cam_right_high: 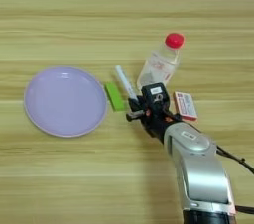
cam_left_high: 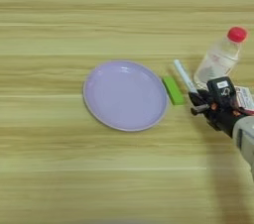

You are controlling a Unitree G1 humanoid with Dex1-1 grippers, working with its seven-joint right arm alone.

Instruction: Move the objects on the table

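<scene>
My right gripper is going to put the white marker down on the table (cam_left_high: 194,99), close beside the small green block, and I will let it go there.
The round lavender plate (cam_left_high: 125,95) lies flat on the wood-grain table (cam_left_high: 59,178). Just to its right lies the small green block (cam_left_high: 173,90), and to the right of that the white marker (cam_left_high: 183,75) lies slanted, its lower end held in the gripper. The clear bottle (cam_right_high: 158,67) with the red cap (cam_right_high: 174,40) lies tilted behind the marker. My right gripper (cam_right_high: 132,109) comes in from the bottom right and holds the marker's near end, close to the block. Its two black fingers are closed on the marker, and the marker's lower end is hidden between them.
A small red-and-white box (cam_right_high: 186,105) lies right of the gripper, beside the silver forearm (cam_right_high: 198,168). A black cable (cam_right_high: 233,157) runs off the arm to the right.
</scene>
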